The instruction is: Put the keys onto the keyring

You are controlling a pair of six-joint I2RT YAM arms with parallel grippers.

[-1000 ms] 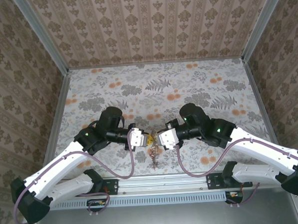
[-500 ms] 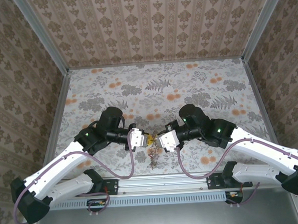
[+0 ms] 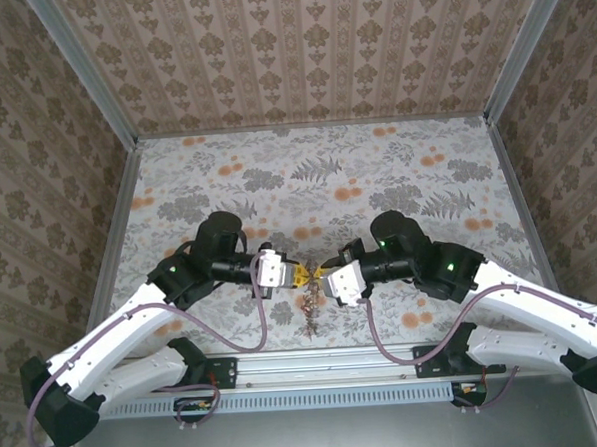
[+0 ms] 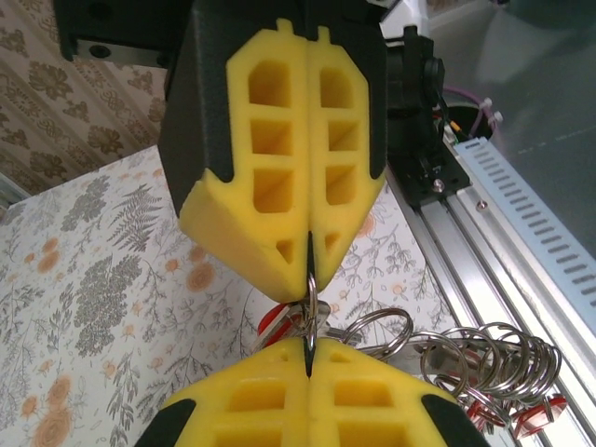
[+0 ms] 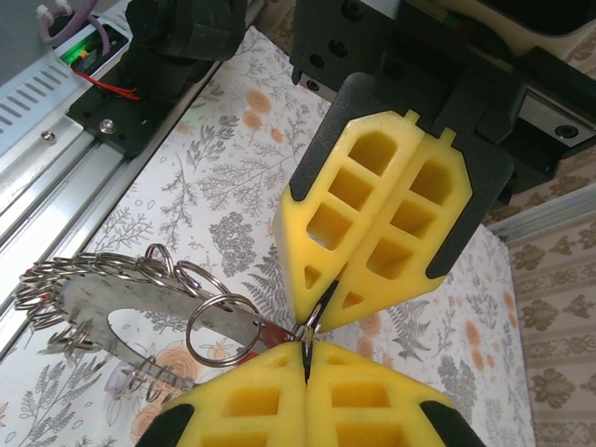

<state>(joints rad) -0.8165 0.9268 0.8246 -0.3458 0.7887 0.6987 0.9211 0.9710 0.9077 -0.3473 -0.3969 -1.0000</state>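
I have only the keyring's edge in my right gripper, at a slant to my left gripper, so I need to open it, straighten up and grip the keyring (image 5: 308, 328) deeper.
My left gripper (image 3: 293, 275) and right gripper (image 3: 324, 277) meet tip to tip above the near middle of the table. Both are shut on one thin metal keyring (image 4: 309, 300), seen edge-on between the yellow pads. In the left wrist view my left gripper (image 4: 308, 358) is at the bottom and the right gripper (image 4: 309, 265) is above it. In the right wrist view my right gripper (image 5: 305, 358) is low and the left gripper (image 5: 321, 312) is above. A red-headed key (image 5: 273, 335) with a silver blade hangs at the keyring (image 5: 308, 326). A bunch of keys and rings (image 3: 309, 308) dangles below.
More split rings (image 4: 475, 358) and red key heads (image 4: 535, 414) trail off the bunch toward the aluminium rail (image 4: 521, 270) at the table's near edge. The flowered table (image 3: 316, 182) stretches away behind the grippers, with patterned walls on three sides.
Both grippers have shifted a little, the right one slightly to the right, and their yellow tips now show between them. Both have stayed shut on the ring.
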